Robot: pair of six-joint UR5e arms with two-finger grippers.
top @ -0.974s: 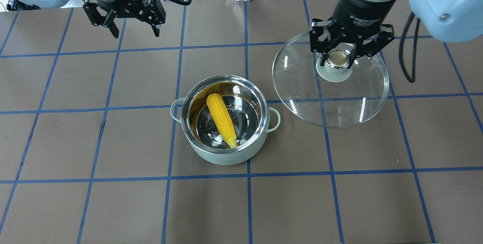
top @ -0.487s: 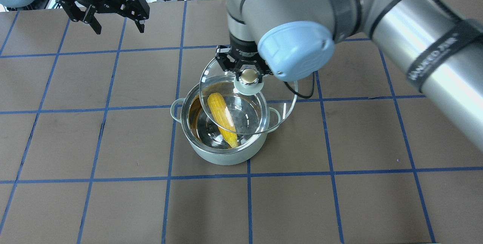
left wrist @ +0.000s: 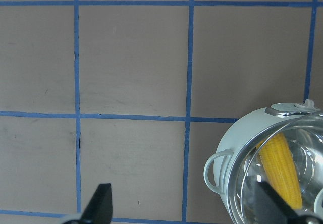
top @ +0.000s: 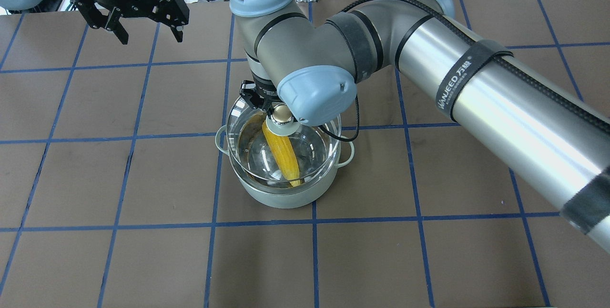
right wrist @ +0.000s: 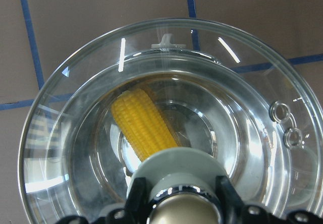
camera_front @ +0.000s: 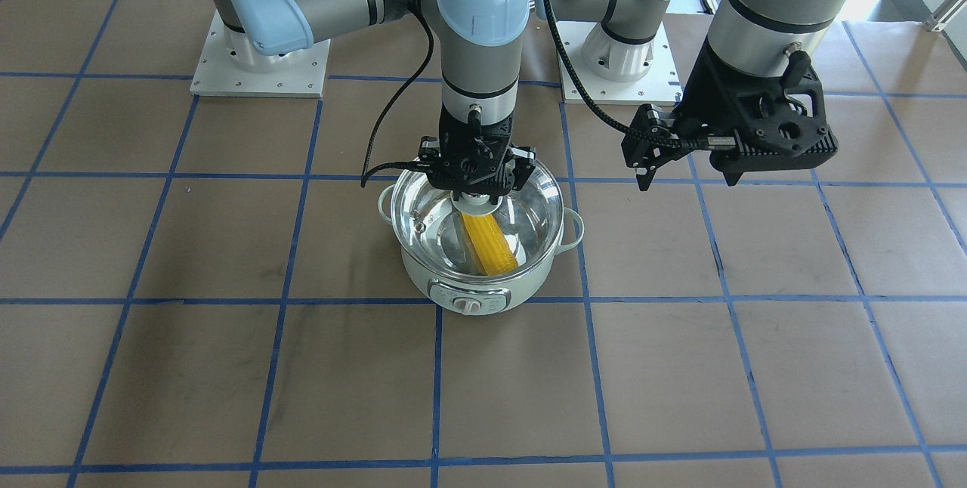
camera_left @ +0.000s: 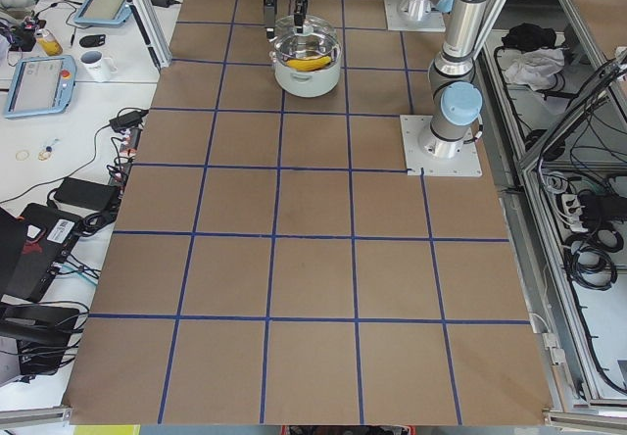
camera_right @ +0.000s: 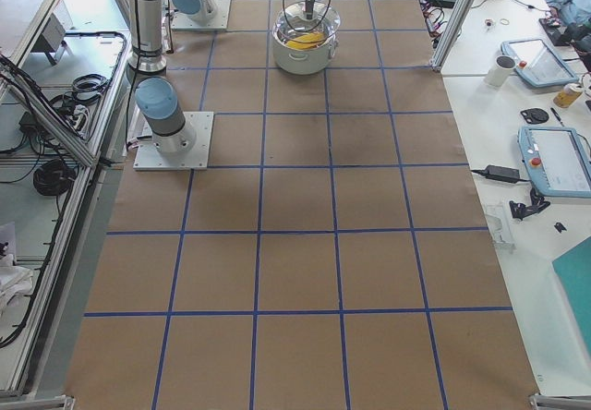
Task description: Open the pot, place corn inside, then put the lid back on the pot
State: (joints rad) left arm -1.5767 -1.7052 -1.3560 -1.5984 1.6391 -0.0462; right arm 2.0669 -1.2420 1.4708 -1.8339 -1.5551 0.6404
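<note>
I need to release the glass lid from my right gripper on the mint-green pot's rim (camera_front: 482,215) (right wrist: 170,152), centred over the yellow corn.
The mint-green pot (top: 281,197) stands mid-table, its dial panel showing in the front-facing view (camera_front: 470,299). The yellow corn (top: 284,153) lies inside it, also seen in the front-facing (camera_front: 492,248) and right wrist (right wrist: 144,125) views. My right gripper (top: 281,113) is shut on the gold knob of the glass lid (top: 248,155). It holds the lid level over the pot's mouth, about centred. I cannot tell whether the lid touches the rim. My left gripper (top: 151,37) is open and empty, high at the back left, away from the pot (left wrist: 227,153).
The table is brown paper with a grid of blue tape lines (top: 217,174). My right arm's long forearm (top: 500,103) reaches across from the right over the table's middle. The arm bases (camera_front: 261,65) stand in front of the pot, out of the top view. Cables lie off the back edge.
My right arm has carried the lid from the table's right side leftward over the pot and lowered it toward the rim. My left gripper barely moved, staying at the back left.
</note>
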